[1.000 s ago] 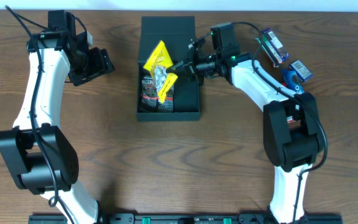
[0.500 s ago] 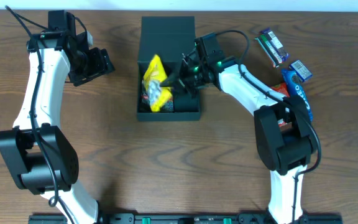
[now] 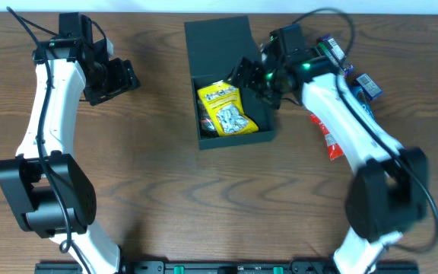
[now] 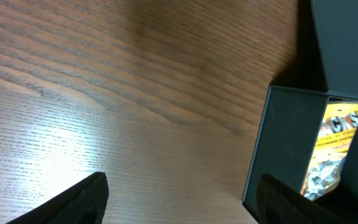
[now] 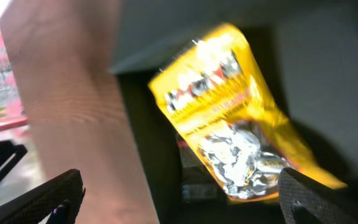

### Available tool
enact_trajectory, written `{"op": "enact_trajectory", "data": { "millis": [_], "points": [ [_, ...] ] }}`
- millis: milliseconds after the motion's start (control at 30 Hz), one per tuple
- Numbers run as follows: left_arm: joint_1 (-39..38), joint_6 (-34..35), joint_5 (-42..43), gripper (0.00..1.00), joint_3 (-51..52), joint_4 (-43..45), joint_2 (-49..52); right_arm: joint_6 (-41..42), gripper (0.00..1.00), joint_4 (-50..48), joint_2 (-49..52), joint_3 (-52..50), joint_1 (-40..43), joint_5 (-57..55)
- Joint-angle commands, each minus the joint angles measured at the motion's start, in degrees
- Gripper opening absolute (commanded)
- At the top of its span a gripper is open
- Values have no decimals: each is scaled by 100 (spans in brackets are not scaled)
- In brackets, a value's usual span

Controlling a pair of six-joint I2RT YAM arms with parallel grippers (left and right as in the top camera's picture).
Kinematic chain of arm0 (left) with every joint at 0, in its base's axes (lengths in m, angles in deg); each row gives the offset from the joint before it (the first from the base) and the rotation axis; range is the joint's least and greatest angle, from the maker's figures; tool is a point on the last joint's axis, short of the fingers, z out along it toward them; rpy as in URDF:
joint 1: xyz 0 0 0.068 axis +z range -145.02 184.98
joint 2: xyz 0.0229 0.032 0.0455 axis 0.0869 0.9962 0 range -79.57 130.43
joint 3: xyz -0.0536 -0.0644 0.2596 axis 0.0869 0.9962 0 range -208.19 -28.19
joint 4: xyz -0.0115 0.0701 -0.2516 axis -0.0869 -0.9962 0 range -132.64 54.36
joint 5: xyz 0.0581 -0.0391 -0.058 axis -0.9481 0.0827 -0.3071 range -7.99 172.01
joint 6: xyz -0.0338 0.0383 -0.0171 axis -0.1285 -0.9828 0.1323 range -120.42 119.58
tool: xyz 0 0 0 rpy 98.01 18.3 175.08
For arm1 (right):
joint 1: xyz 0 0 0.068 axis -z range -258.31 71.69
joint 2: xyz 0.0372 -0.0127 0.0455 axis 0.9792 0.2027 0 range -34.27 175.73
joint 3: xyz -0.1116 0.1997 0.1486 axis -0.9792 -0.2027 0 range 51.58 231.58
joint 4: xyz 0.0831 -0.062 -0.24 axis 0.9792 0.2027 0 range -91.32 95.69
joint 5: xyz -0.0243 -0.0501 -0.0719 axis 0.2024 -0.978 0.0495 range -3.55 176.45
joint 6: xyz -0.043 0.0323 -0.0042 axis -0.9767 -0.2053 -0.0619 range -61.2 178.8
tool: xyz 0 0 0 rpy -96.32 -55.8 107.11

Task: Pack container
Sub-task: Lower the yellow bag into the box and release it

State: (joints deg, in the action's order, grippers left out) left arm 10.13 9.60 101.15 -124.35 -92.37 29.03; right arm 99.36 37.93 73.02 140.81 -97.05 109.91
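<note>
My left gripper is empty and the dark teal container is its next stop. It should move there and close its fingers beside the container's side [image 3: 195,111] [image 4: 257,147] nearest that gripper.
The dark teal container [image 3: 238,140] sits at the table's back centre, turned slightly, its hinged lid [image 3: 219,42] flipped up behind it. A yellow snack packet [image 3: 225,109] lies inside on top of darker packets. My right gripper [image 3: 251,76] hangs open over the container's right rim and holds nothing. In the right wrist view the yellow packet [image 5: 235,124] lies free between and beyond the spread fingers of the right gripper [image 5: 182,199], inside the container [image 5: 148,137]. My left gripper [image 3: 124,78] is open over bare wood, left of the container. The left wrist view shows the left gripper [image 4: 185,202] empty beside the container [image 4: 284,143].
Loose snack packets lie right of the container: a blue-green one [image 3: 333,53], a blue one [image 3: 366,85] and a red one [image 3: 329,137] partly under my right arm. The table's back edge runs just behind the lid.
My right gripper opened and let go of the yellow packet, which now lies in the container. The container slid right and turned a little. The left arm stayed still.
</note>
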Motion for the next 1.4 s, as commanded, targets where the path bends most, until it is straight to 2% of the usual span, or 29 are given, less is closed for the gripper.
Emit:
{"op": "enact_trajectory", "data": {
  "millis": [0, 33, 67, 133, 167, 300, 467, 633, 900, 1133, 1367],
  "points": [
    [26, -105, -2, 78, -22, -22, -83, -855, 98, 175, -476, 98, -166, -1231],
    [26, -105, -4, 77, -22, -22, -83, -990, 91, 243, -533, 98, -201, -1384],
    [26, -103, -2, 77, -22, -24, -83, -1167, 71, 385, -573, 98, -245, -1633],
    [22, -103, -2, 78, -22, -24, -83, -1309, 11, 708, -564, 98, -310, -1985],
    [11, -103, -2, 77, -22, -26, -83, -1384, 1, 855, -522, 96, -341, -2074],
    [7, -101, -2, 77, -22, -31, -83, -1794, 1, 1108, -164, 96, -542, -2229],
    [7, -85, -4, 78, -17, -129, -81, -1790, 1, 1025, 529, 98, -660, -2409],
    [-39, -85, 46, 78, 428, -52, -72, -1786, 1, 734, 944, 98, -691, -2527],
    [-647, -125, -28, 78, 905, 190, -70, -1790, 1, 308, 1443, 98, -719, -2769],
    [-1091, -11, -293, 81, 955, 529, -22, -1794, 1, -120, 1596, 98, -898, -1989],
    [-1128, 48, -304, 81, 955, 649, 103, -1834, 1, -557, 1596, 120, -942, -717]
  ]
}}
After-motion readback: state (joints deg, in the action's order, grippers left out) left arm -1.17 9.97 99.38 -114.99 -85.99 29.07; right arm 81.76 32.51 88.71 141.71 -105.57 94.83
